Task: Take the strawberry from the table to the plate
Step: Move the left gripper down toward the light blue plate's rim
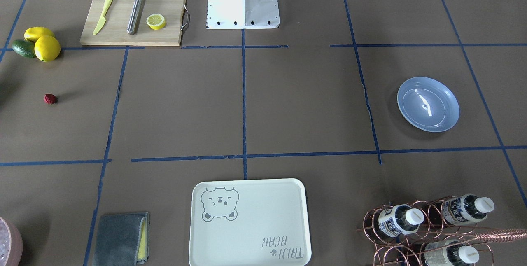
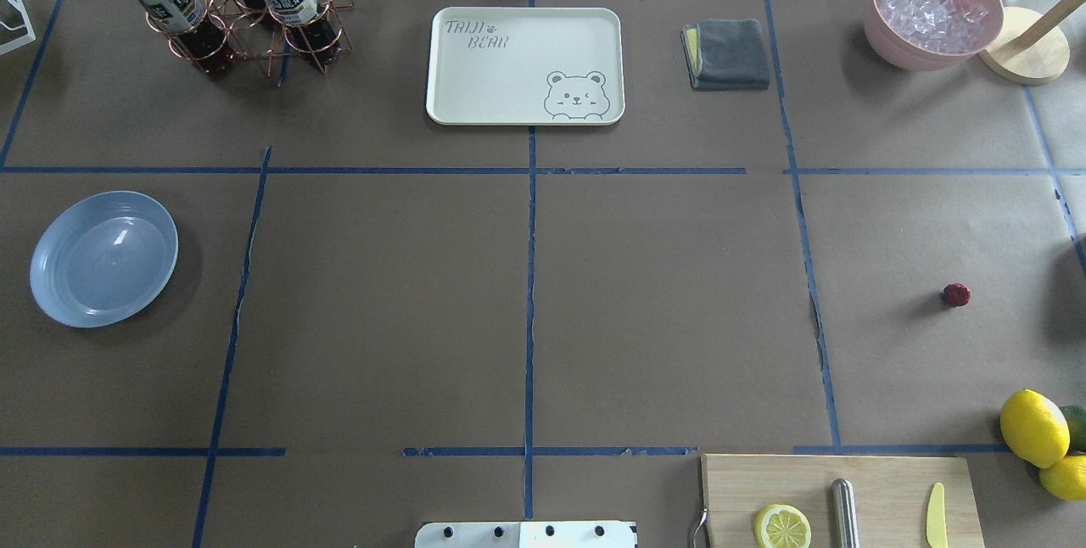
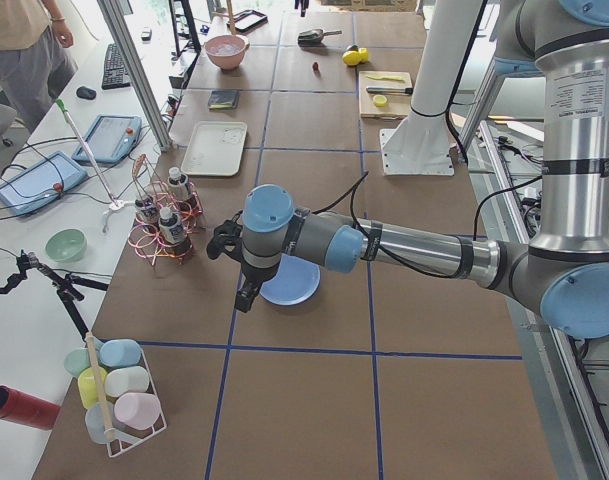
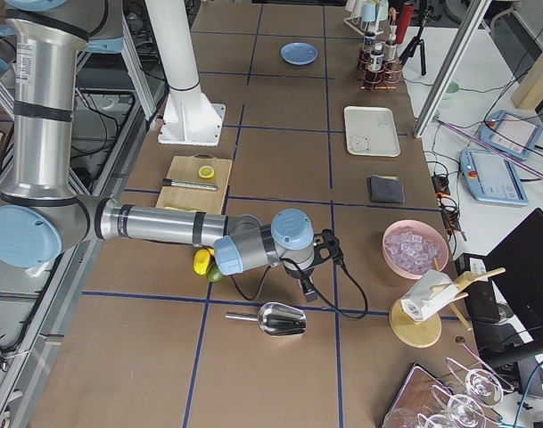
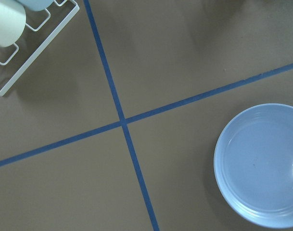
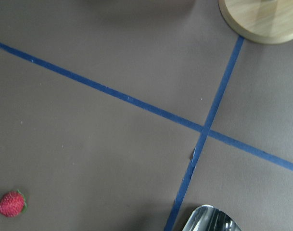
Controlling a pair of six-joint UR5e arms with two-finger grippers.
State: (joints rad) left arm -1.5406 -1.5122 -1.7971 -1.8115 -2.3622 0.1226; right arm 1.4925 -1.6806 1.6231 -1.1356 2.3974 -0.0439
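Note:
My left gripper goes to the light-blue plate next. It will grab the plate's rim [image 1: 458, 108] [image 5: 216, 177] on the side farthest from the strawberry.
The strawberry [image 2: 956, 294] is a tiny dark-red berry lying alone on the brown table [image 2: 662, 310], at the right in the overhead view. It also shows in the front-facing view as the strawberry [image 1: 50, 99] and in the right wrist view's lower left corner as the strawberry [image 6: 11, 203]. The light-blue plate [image 2: 103, 258] sits empty far across the table, and the plate [image 5: 259, 163] fills the left wrist view's lower right. My left gripper [image 3: 246, 293] hangs beside the plate [image 3: 289, 285]; I cannot tell its state. My right gripper [image 4: 307, 287] hovers low near the strawberry's area; I cannot tell its state either.
Two lemons [image 2: 1033, 427] and an avocado lie near the strawberry. A cutting board [image 2: 840, 497] holds a lemon slice, a metal rod and a yellow knife. A cream tray [image 2: 526, 64], grey cloth [image 2: 726, 53], bottle rack [image 2: 237, 5], pink ice bowl [image 2: 933, 9] and metal scoop [image 4: 280, 318] stand around.

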